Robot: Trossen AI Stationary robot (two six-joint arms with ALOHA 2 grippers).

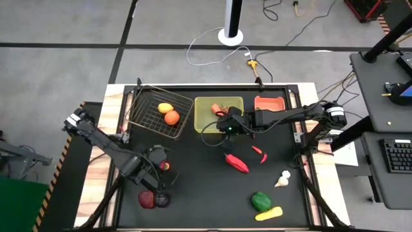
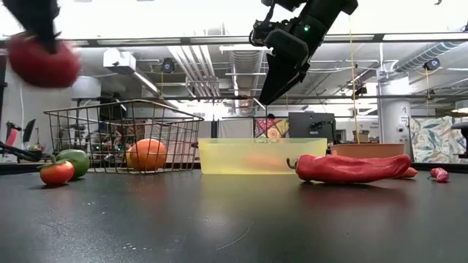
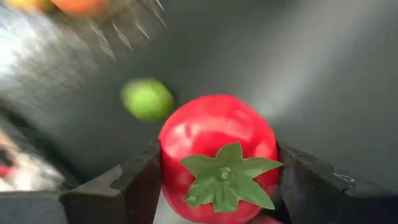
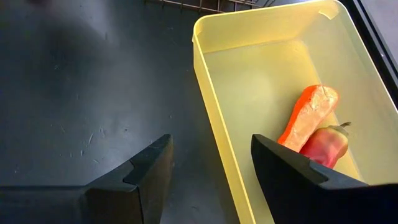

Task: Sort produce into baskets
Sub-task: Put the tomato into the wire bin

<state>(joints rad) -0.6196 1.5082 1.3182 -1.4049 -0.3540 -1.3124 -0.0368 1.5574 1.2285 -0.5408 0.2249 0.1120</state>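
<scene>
Next, my left gripper lets go of the red tomato in the wire basket [image 1: 159, 118] [image 3: 52, 42], next to the lemon and the orange fruit. The tomato still hangs over the table's near part.
My left gripper [image 1: 161, 165] hangs over the table's near left part, shut on a red tomato [image 3: 217, 155] with a green leafy cap. The tomato also shows high up in the low view [image 2: 40, 60]. Below it a green lime [image 3: 147, 98] and a small tomato [image 2: 57, 172] lie on the table. My right gripper [image 4: 211, 149] stands open and empty over the near edge of the yellow-green tray [image 4: 208, 87]. The tray holds a carrot [image 4: 309, 117] and a red piece [image 4: 325, 143]. The wire basket [image 1: 145, 116] holds a lemon [image 1: 165, 107] and an orange fruit [image 1: 172, 117]. My left gripper pinches the tomato between its two fingers [image 3: 140, 180], one on each side of the round body [image 3: 171, 143]. The fingers come from above, slanting down. The tomato's leafy cap [image 3: 225, 174] faces up toward the wrist, and the fruit hangs clear of the table.
On the black mat lie a long red pepper [image 1: 237, 163], two small red chilies [image 1: 260, 153], a garlic [image 1: 283, 179], a green pepper [image 1: 261, 201], a yellow piece [image 1: 269, 212] and a dark red piece [image 1: 147, 200]. The salmon-red bin [image 1: 270, 103] stands at the far right.
</scene>
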